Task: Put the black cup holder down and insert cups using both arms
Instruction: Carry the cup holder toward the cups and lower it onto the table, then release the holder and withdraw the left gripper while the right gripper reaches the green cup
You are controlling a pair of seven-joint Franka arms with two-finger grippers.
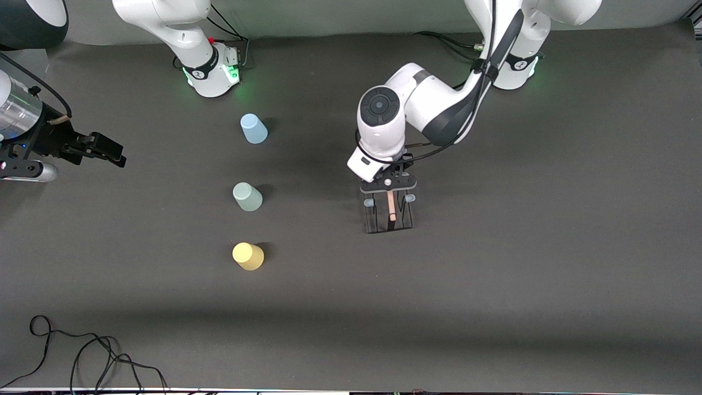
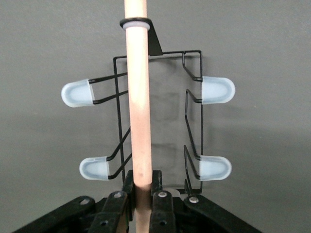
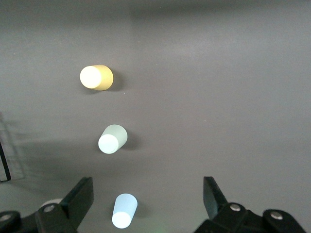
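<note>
The robot's left gripper will release the black cup holder, now near the table's middle, on the dark mat straight (image 1: pixel 372 203) across from the pale green cup.
The black cup holder (image 1: pixel 388 215) stands near the table's middle, toward the left arm's end; I cannot tell whether its base touches the mat. My left gripper (image 1: pixel 388 184) is shut on its light wooden rod (image 2: pixel 137 97), with my left gripper (image 2: pixel 142 182) clamping one end. Pale-tipped pegs (image 2: pixel 217 90) stick out on both sides. A light blue cup (image 1: pixel 254 129), a pale green cup (image 1: pixel 248 197) and a yellow cup (image 1: pixel 248 256) stand in a row, narrow ends up. My right gripper (image 1: pixel 107 151) is open and empty, up in the air. In its wrist view my right gripper (image 3: pixel 148 194) looks down on the blue (image 3: pixel 124 210), green (image 3: pixel 112 139) and yellow (image 3: pixel 96 77) cups.
A loose black cable (image 1: pixel 82 356) lies on the dark mat at the corner nearest the front camera, at the right arm's end. Cables (image 1: pixel 439 38) run between the arm bases. A corner of the holder's wire (image 3: pixel 5 162) shows at the edge of the right wrist view.
</note>
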